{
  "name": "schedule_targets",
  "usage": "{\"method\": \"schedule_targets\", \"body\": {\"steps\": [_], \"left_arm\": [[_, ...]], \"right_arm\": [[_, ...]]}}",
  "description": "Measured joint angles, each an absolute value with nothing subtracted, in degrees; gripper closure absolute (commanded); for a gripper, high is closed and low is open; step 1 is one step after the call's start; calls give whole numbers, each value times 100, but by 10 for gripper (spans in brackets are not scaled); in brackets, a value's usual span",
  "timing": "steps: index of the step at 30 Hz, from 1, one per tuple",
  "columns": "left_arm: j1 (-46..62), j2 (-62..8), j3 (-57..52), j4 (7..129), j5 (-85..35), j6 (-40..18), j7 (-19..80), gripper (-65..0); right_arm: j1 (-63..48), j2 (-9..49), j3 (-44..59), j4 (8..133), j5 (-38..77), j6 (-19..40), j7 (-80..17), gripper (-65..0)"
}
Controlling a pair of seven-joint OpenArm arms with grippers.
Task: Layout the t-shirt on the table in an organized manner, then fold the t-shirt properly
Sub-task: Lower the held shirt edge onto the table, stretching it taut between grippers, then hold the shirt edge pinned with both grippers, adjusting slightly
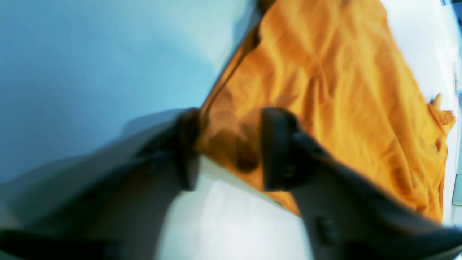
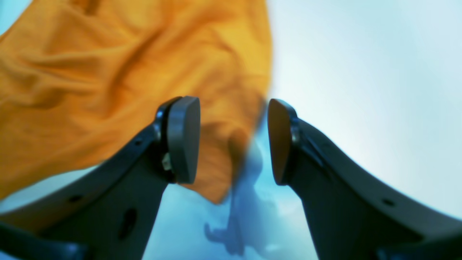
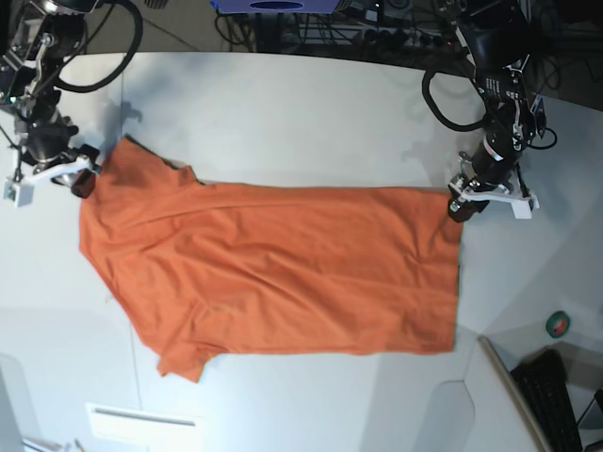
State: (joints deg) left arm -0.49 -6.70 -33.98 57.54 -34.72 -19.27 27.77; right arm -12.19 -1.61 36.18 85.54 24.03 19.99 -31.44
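Note:
The shoulder-side edge of the near sleeve (image 3: 109, 162) (image 2: 235, 145) of the orange t-shirt will be gripped by my right gripper, just in from the sleeve's tip.
The orange t-shirt (image 3: 273, 264) lies spread out on the white table (image 3: 283, 113), with its sleeves toward the left of the base view and its hem toward the right. My left gripper (image 3: 459, 209) is at the hem's near corner. In the blurred left wrist view its fingers (image 1: 278, 148) stand apart, with that corner of the t-shirt (image 1: 343, 90) between them. My right gripper (image 3: 85, 181) is at the near sleeve. It is open (image 2: 234, 141), and a blurred tip of the t-shirt (image 2: 90, 79) lies between its pads (image 2: 184, 139).
A grey side surface (image 3: 499, 395) at the bottom right carries a small round roll (image 3: 560, 325) and a black keyboard (image 3: 551, 386). Cables and equipment (image 3: 396, 28) line the table's near edge. A white label (image 3: 141, 416) lies near the far edge.

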Motion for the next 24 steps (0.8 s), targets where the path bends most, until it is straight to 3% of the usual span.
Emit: {"method": "schedule_targets", "body": {"steps": [3,4,9,13,24], "left_arm": [[-3,-687,-3398,5747,-3450,-1870,2814,-21],[5,-685,-3398,5752,-3444,-1863,2810,0],[19,-696,-3398,5754,-3459,-1863,2829,0],[30,-701,-3398,5754,-3454,-1863,2832,0],[32,-698,-3398,5758,-3452,-1863,2832,0]], "right_arm": [[-1212,-148,3586,8217,2397,2001,-3208,-293],[-1197,-148,3575,8143,2405,2003,-3212,-293],[-891,-145,3573,7550,2408,2012,-3170,-293],[-939,-143,3575,7524,2399,2464,-3181,-293],[-928,-32,3590,7201,2405,2510,-3114,-290]]}}
